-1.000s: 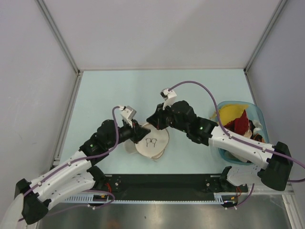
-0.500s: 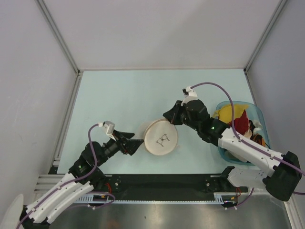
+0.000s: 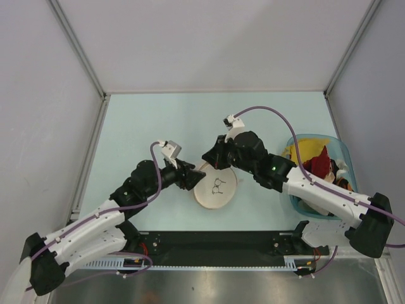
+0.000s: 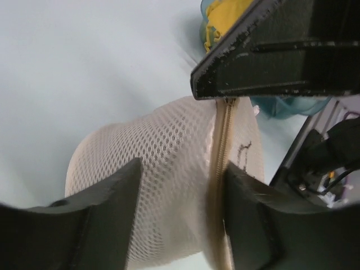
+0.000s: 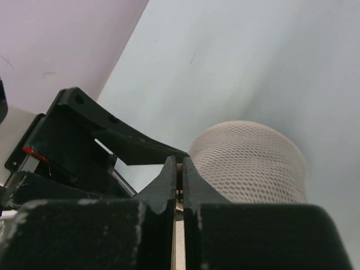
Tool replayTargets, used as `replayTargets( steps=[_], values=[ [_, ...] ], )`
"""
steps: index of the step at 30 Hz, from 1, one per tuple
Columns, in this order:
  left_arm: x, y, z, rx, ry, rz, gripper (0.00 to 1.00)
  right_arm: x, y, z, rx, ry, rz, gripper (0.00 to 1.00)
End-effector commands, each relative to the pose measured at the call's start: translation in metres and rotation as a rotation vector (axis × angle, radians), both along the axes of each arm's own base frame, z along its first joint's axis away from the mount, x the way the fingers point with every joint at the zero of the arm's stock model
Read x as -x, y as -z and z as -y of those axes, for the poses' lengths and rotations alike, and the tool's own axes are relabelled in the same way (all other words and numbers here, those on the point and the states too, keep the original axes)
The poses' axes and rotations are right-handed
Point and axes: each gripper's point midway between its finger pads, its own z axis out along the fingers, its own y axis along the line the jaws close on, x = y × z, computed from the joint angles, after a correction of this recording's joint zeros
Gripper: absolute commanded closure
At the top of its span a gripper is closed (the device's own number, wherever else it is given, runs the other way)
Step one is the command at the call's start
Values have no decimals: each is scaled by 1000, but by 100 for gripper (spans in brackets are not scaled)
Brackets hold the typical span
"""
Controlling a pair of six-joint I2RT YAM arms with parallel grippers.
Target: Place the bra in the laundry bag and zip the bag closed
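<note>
My left gripper's open fingers are on either side of the laundry bag's zip, close to my right gripper, so my left gripper needs to pinch the rim (image 4: 217, 208) right here next and only then pull away along the zip.
The laundry bag (image 3: 218, 190), a round cream mesh case, hangs in the air over the table's near middle, its domed mesh filling the left wrist view (image 4: 163, 169). My left gripper (image 3: 197, 179) is at its left rim, jaws open and straddling the mesh and zip tape (image 4: 220, 146) with fingers (image 4: 107, 214) either side. My right gripper (image 3: 207, 159) is at the bag's upper left edge, shut on the bag's zip (image 5: 180, 169), beside the mesh dome (image 5: 253, 163). Its black finger (image 4: 270, 67) shows above the zip. The bra is hidden.
A translucent blue tub (image 3: 338, 152) with yellow and red garments (image 3: 310, 155) stands at the right, under the right arm's forearm. Grey walls and metal posts enclose the table's back and sides. The black base rail (image 3: 215, 244) runs along the near edge.
My left arm, pulled back to the near left half a second ago, has swung in again and its open jaws straddle the bag. The right gripper and bag shifted slightly right.
</note>
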Motion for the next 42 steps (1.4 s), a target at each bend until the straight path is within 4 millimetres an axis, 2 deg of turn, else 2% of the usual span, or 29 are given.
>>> replayTargets(
  steps=[1,2,3,5,7,8,11,12,15,16,17,18,19,20,21,22,23,25,26,27,30,33,34,37,38,39,40,41,42],
  values=[
    [4,-15,5,50,46,66,69,-7,-32,-6,-64,21,44,100],
    [6,-16,1,66,32,62,85,-9,-30,-3,-55,42,39,100],
    [6,-10,-4,62,6,41,97,-19,-30,6,-46,105,45,100],
    [11,0,-13,72,-28,2,100,-27,-27,19,-41,173,34,100],
    [24,10,-24,108,-36,-17,100,-43,-24,39,-49,258,23,100],
    [30,11,-27,144,-37,-40,100,-44,-23,45,-58,273,14,100],
    [44,23,-40,198,-57,-73,100,-45,-26,49,-64,266,30,100],
    [47,33,-42,197,-60,-85,98,-45,-24,46,-55,250,35,100],
    [49,22,-46,237,-63,-47,76,-36,-21,28,-41,169,50,100],
    [48,21,-45,223,-63,-46,52,-33,-19,23,-28,150,53,100],
    [46,18,-45,200,-60,-28,44,-27,-17,17,-17,124,52,100],
    [45,-2,-43,205,-49,6,36,-25,-14,12,-6,110,54,100],
    [42,-13,-42,185,-41,50,16,-22,-16,9,-3,93,62,100],
    [35,-10,-36,142,-39,37,10,-19,-15,6,0,74,64,100],
    [30,-29,-33,143,-36,70,7,-13,-16,0,1,52,65,100],
    [24,-32,-29,112,-34,95,6,-12,-16,-2,5,42,72,100],
    [15,-24,-23,66,-34,70,6,-9,-16,-5,11,29,73,100],
    [6,-37,-13,62,-20,106,6,-4,-17,-11,16,10,77,100],
    [4,-35,-9,57,-12,101,7,-3,-18,-11,19,12,81,100],
    [-1,-28,-3,38,-4,84,8,-2,-19,-13,15,10,82,100],
    [-3,-18,5,27,23,62,21,-2,-22,-12,12,18,83,100],
    [0,-7,6,26,29,40,49,-3,-26,-11,3,26,86,100],
    [2,-5,4,27,32,38,69,-4,-27,-9,4,36,87,100],
    [9,-3,-5,37,13,31,96,-14,-25,7,30,134,86,100],
    [9,-3,-10,43,-9,33,98,-21,-24,19,45,192,85,100],
    [11,6,-14,34,-19,20,100,-22,-22,26,34,224,68,100],
    [15,-2,-20,58,-30,42,100,-24,-19,33,37,247,57,100],
    [16,0,-23,61,-39,42,100,-29,-17,41,34,282,47,100],
    [18,8,-26,51,-44,30,100,-29,-12,47,39,298,38,100]
  ],
)
